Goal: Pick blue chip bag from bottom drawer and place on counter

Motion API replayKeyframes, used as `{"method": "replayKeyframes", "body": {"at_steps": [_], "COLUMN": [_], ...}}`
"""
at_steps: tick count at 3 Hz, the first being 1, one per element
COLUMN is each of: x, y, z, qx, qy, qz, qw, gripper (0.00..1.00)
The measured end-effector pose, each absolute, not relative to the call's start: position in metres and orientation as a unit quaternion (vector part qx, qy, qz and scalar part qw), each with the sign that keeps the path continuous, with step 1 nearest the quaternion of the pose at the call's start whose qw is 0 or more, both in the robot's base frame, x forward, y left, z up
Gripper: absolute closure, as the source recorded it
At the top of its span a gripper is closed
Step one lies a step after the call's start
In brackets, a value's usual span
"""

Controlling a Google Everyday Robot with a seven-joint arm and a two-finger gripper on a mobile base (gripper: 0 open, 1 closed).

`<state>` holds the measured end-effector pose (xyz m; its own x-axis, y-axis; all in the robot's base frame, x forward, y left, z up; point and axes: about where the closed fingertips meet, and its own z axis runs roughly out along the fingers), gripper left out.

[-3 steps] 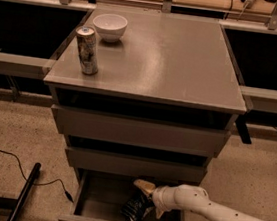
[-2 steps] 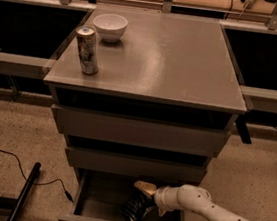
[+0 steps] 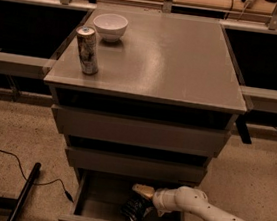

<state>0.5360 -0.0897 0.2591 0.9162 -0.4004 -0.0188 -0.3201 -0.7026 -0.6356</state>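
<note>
Next, my gripper grabs the side edge (image 3: 148, 204) of the blue chip bag, about halfway along, where the bag faces my white arm.
The bottom drawer (image 3: 97, 209) is pulled open below two other drawers. The blue chip bag (image 3: 134, 212) lies dark and crinkled inside it, right of the middle. My gripper (image 3: 143, 194) reaches into the drawer from the right on a white arm and sits at the top of the bag, touching it or just above it. The counter (image 3: 174, 61) is the broad grey-brown cabinet top above.
A silver patterned can (image 3: 87, 50) and a white bowl (image 3: 110, 26) stand at the counter's back left. The two upper drawers (image 3: 138, 131) jut out slightly above the open one. A black cable (image 3: 18, 166) and a dark bar (image 3: 23, 194) lie on the floor at left.
My arm has shifted slightly, the wrist drawing a little left and lower toward the bag. The bag, can and bowl have not moved.
</note>
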Motion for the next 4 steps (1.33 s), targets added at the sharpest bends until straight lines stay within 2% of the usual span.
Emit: {"method": "replayKeyframes", "body": {"at_steps": [1, 3, 4], "x": [0.538, 0.541, 0.543], "y": [-0.089, -0.087, -0.091], "z": [0.234, 0.192, 0.172], "qx": [-0.929, -0.931, -0.931], "qy": [0.187, 0.188, 0.195], "qz": [-0.07, -0.057, -0.05], "qw": [0.312, 0.306, 0.303], "gripper": [0.01, 0.13, 0.13]}}
